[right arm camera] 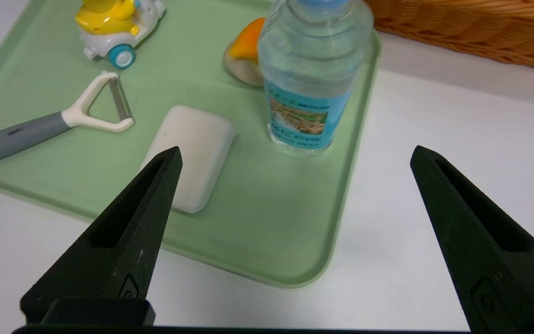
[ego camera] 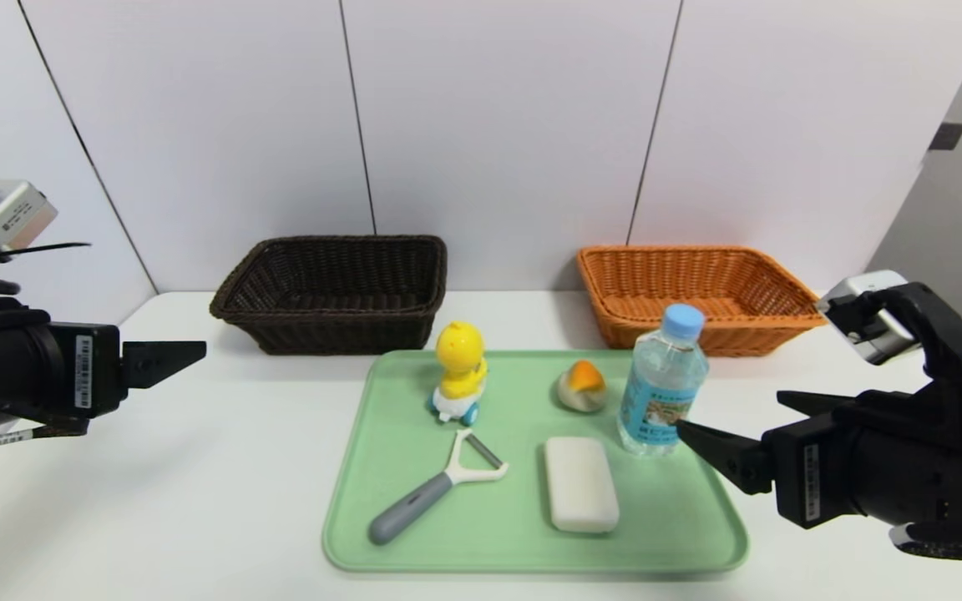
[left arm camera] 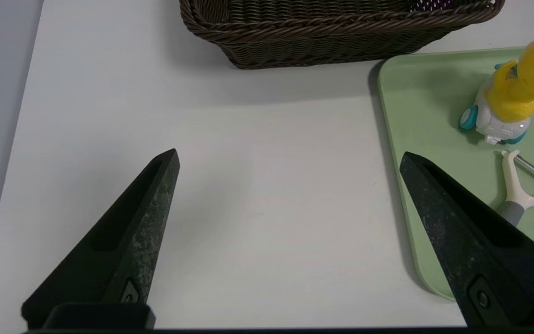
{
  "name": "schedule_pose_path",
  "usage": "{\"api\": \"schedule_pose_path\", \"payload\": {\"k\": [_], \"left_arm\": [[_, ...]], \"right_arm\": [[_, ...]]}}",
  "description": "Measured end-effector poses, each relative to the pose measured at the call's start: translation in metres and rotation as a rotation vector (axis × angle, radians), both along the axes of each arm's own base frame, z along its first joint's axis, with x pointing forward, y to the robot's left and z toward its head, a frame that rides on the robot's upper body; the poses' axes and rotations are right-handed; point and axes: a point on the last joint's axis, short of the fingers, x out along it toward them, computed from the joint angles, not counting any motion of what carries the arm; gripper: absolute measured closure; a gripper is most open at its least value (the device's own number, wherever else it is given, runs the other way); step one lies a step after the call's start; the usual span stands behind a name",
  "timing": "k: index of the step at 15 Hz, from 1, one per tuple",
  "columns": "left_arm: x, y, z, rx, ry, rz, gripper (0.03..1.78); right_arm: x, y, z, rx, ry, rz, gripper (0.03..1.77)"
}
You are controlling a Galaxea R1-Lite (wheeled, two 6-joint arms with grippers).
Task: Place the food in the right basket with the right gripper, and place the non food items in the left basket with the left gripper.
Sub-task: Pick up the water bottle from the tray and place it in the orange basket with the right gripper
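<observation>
The water bottle's blue label (ego camera: 659,406) (right arm camera: 307,116), below the bottle's sloping clear top, is the next place my right gripper should go to and close on.
On the green tray (ego camera: 523,534) stand a yellow duck toy (ego camera: 459,371) and a clear water bottle (ego camera: 663,384) with a blue cap. A beige bun (ego camera: 582,386), a white peeler (ego camera: 435,488) and a white bar (ego camera: 580,482) lie there too. The dark brown left basket (ego camera: 335,288) and the orange right basket (ego camera: 694,292) sit behind the tray, both empty. My left gripper (left arm camera: 289,153) hovers open over bare table left of the tray. Above the tray's right front corner, my right gripper (right arm camera: 295,149) is open, a short way from the bottle (right arm camera: 311,69).
The white table (ego camera: 155,501) runs back to a white panelled wall behind the baskets. Its left edge lies close to my left arm. Bare table surface shows between the tray's left rim (left arm camera: 390,139) and the dark basket (left arm camera: 322,32).
</observation>
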Motion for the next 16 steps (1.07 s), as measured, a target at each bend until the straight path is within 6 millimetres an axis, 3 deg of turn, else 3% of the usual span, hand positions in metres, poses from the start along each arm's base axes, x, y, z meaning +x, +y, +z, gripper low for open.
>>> {"api": "schedule_pose_path", "payload": {"k": [3, 7, 16], "left_arm": [[0.012, -0.01, -0.003, -0.083, 0.035, 0.043, 0.12], [0.021, -0.017, -0.01, -0.065, 0.066, 0.047, 0.12], [0.021, -0.023, -0.02, -0.017, 0.099, 0.032, 0.12]], "right_arm": [[0.003, 0.009, -0.015, 0.034, -0.037, 0.005, 0.1], [0.015, 0.02, -0.039, 0.028, -0.072, -0.034, 0.1], [0.036, 0.036, -0.072, 0.036, -0.119, -0.1, 0.1]]}}
